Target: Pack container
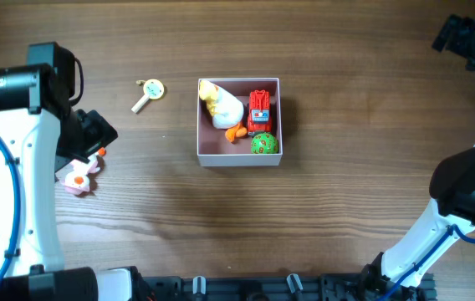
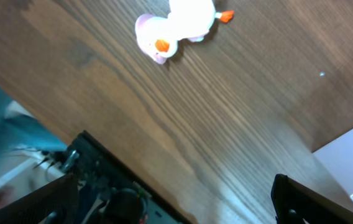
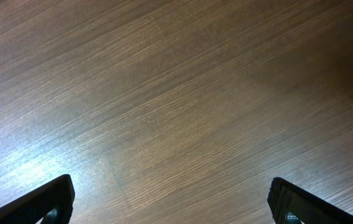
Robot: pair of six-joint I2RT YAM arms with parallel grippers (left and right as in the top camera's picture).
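My left gripper is to grab the pink and white duck toy next by its body (image 1: 90, 164) (image 2: 191, 17), between the orange beak and the orange foot.
The container (image 1: 217, 145), a square white-walled box with a pink inside, stands mid-table. It holds a white and yellow plush (image 1: 222, 106), a red truck (image 1: 259, 108) and a green ball (image 1: 263, 144). A pink and white duck toy (image 1: 79, 176) (image 2: 175, 25) lies at the left, just below my left gripper (image 1: 89, 140) (image 2: 176, 208), which is open and empty above the wood. A corner of the container (image 2: 350, 162) shows in the left wrist view. My right gripper (image 1: 465, 37) (image 3: 176, 202) hovers open over bare wood at the far right corner.
A small lollipop-shaped toy (image 1: 148, 92) with a pale stick lies left of the container. The table's front edge with black fittings (image 2: 102, 186) shows in the left wrist view. The right arm's base (image 1: 438, 234) rises at the front right.
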